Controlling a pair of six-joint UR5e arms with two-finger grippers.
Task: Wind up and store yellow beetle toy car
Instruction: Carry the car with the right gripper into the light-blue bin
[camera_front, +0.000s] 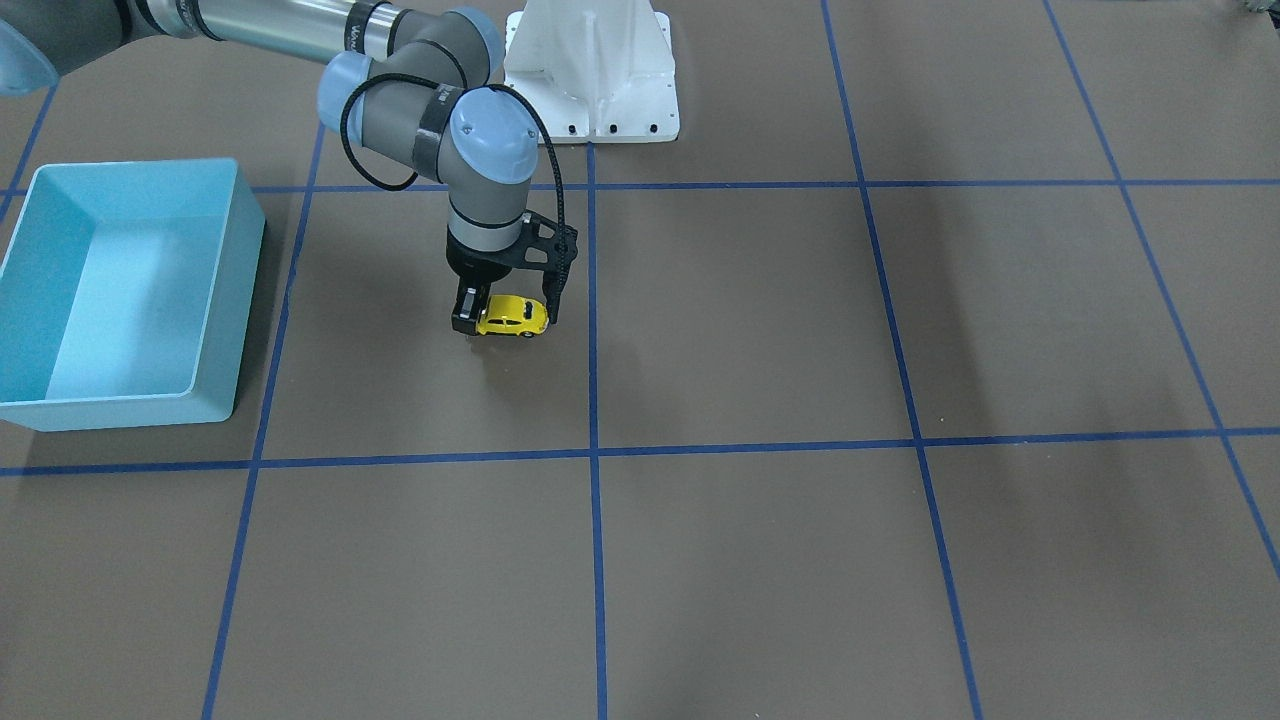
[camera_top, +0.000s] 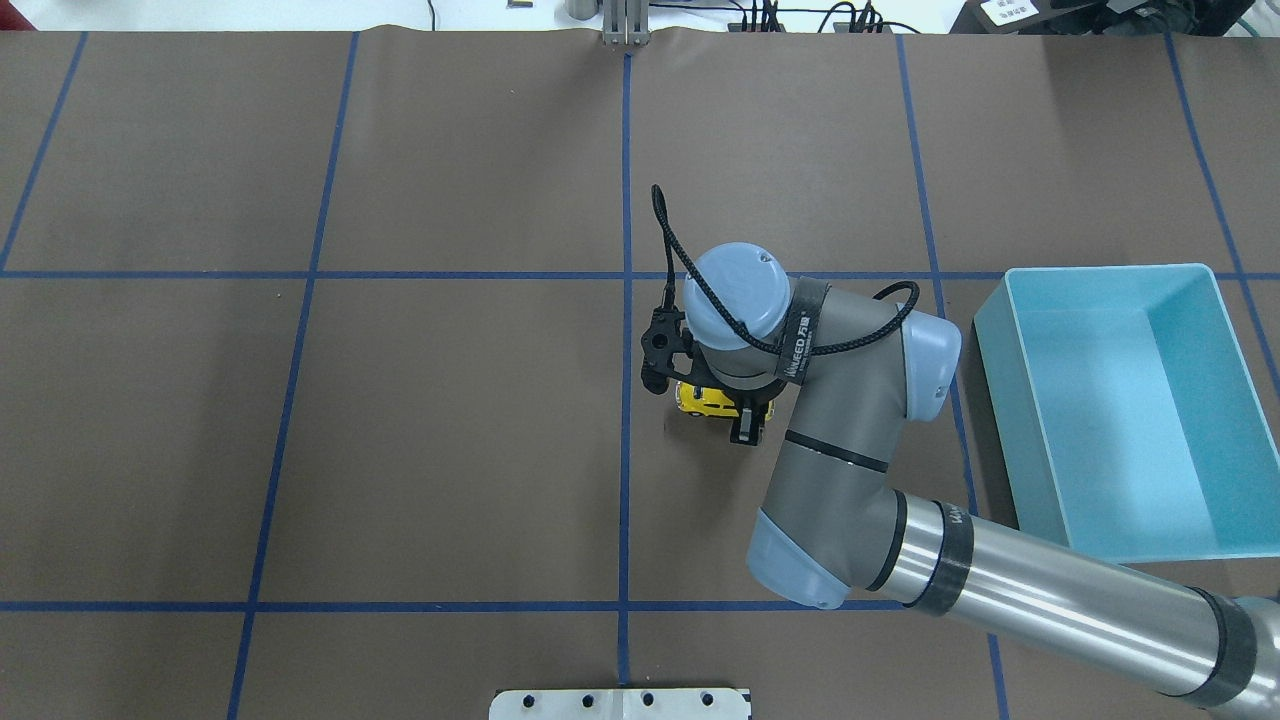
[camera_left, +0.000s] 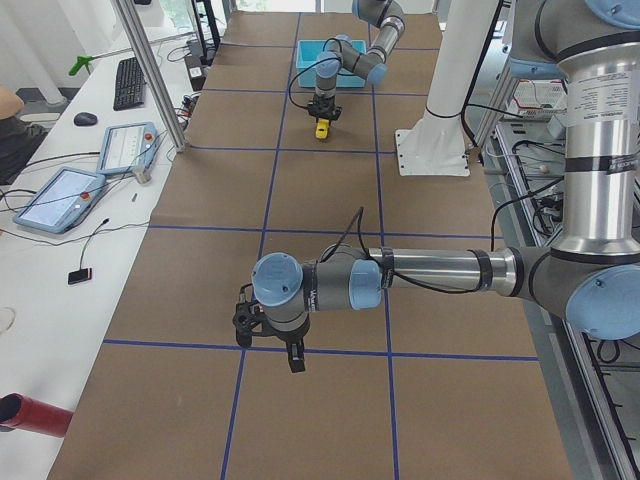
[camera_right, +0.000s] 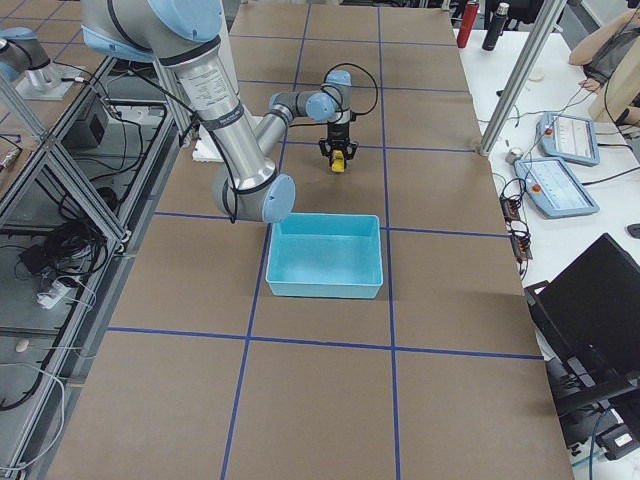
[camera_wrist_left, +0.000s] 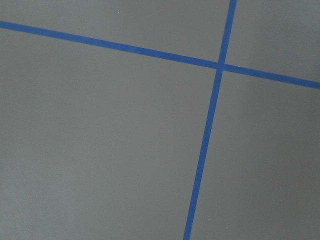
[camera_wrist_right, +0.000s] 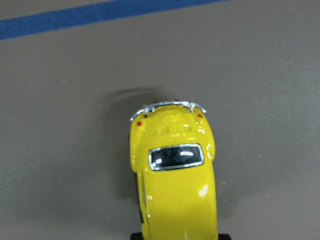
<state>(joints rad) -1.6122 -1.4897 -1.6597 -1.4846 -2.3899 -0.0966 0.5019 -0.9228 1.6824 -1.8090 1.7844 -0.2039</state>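
Observation:
My right gripper has the yellow beetle toy car, now near the table's middle. It will let the car drop from above to near the middle of the light blue bin's bottom (camera_front: 119, 316).
The yellow beetle toy car (camera_front: 512, 317) is near the table's middle, between the fingers of my right gripper (camera_front: 506, 324), which points straight down and is shut on it. The car is at or just above the brown mat; I cannot tell which. From overhead the car (camera_top: 703, 399) shows partly under the wrist, with the right gripper (camera_top: 715, 405) over it. In the right wrist view the car (camera_wrist_right: 175, 175) fills the lower centre, its rear bumper toward the top. My left gripper (camera_left: 270, 338) shows only in the exterior left view, well above the mat; I cannot tell if it is open or shut.
A light blue bin (camera_front: 225, 300) stands open and empty on the robot's right side, also seen from overhead (camera_top: 990, 400). The white arm base (camera_front: 590, 80) stands at the robot's edge. Blue tape lines (camera_wrist_left: 210, 130) grid the mat.

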